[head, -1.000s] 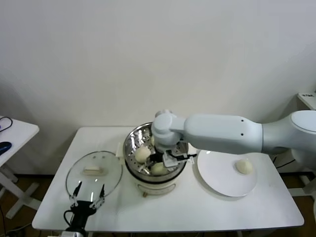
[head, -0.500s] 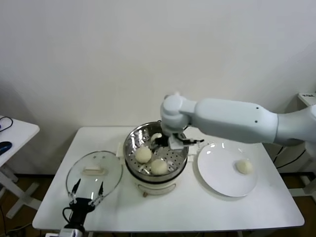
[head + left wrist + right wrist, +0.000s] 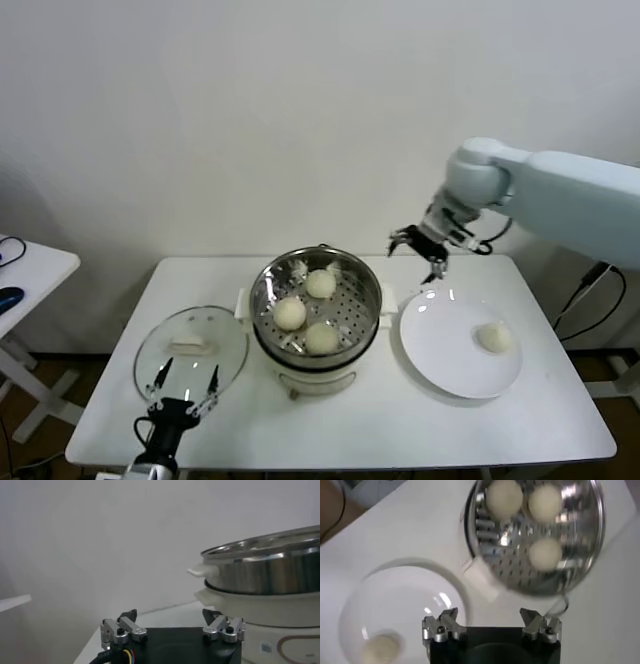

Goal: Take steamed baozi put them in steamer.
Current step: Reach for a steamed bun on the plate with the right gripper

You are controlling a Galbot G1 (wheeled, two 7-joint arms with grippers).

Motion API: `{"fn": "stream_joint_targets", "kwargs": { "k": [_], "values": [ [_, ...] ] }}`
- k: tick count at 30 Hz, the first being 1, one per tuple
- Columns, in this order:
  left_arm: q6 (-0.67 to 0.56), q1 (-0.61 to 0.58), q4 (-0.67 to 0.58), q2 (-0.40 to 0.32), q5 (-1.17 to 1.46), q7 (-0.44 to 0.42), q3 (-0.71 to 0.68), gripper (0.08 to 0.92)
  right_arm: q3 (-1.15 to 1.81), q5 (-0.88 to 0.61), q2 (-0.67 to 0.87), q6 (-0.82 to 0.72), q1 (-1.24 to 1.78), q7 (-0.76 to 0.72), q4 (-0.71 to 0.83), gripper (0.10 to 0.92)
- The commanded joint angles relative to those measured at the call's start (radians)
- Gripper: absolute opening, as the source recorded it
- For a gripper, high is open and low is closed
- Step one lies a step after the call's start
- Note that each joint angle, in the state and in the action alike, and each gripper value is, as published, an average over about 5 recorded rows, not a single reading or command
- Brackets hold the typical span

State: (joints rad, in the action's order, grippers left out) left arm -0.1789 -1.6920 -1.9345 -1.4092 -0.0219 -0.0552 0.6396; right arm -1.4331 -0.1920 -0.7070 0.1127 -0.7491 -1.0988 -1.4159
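Note:
My right gripper will close around the sides of the baozi (image 3: 494,337) (image 3: 381,650) on the white plate, since that baozi still belongs in the steamer.
The steamer (image 3: 265,305) stands mid-table, a shiny steel pot with a perforated tray on a cream base. Three baozi lie in it: one at the back (image 3: 320,284), one at the left (image 3: 290,313), one at the front (image 3: 321,339). They also show in the right wrist view (image 3: 545,553). A fourth baozi (image 3: 494,337) lies on the white plate (image 3: 440,350) to the right. My right gripper (image 3: 420,246) is open and empty, raised above the gap between steamer and plate. My left gripper (image 3: 184,391) is open and empty, low at the table's front left beside the steamer (image 3: 260,570).
The round glass lid (image 3: 190,350) with a white handle lies flat left of the steamer, just behind my left gripper. A side table (image 3: 25,270) stands at far left. The wall is close behind the table.
My right gripper has risen out of the steamer and swung right and back, leaving a third baozi at the tray's back. The left arm has barely moved.

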Motion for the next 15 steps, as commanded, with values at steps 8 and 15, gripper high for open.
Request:
{"fn": "stream_joint_targets", "kwargs": {
  "k": [8,15],
  "values": [
    [-0.016,-0.013,-0.040,-0.022,0.000,-0.023,-0.023,0.823,0.452,0.246,0.273,-0.081,0.638,-0.001,0.222,0.823],
    [-0.018,-0.023,-0.037,-0.024,0.001,-0.022,-0.010,0.823,0.521,0.300,0.192,-0.064,0.720,-0.001,0.334,0.823]
  ]
}}
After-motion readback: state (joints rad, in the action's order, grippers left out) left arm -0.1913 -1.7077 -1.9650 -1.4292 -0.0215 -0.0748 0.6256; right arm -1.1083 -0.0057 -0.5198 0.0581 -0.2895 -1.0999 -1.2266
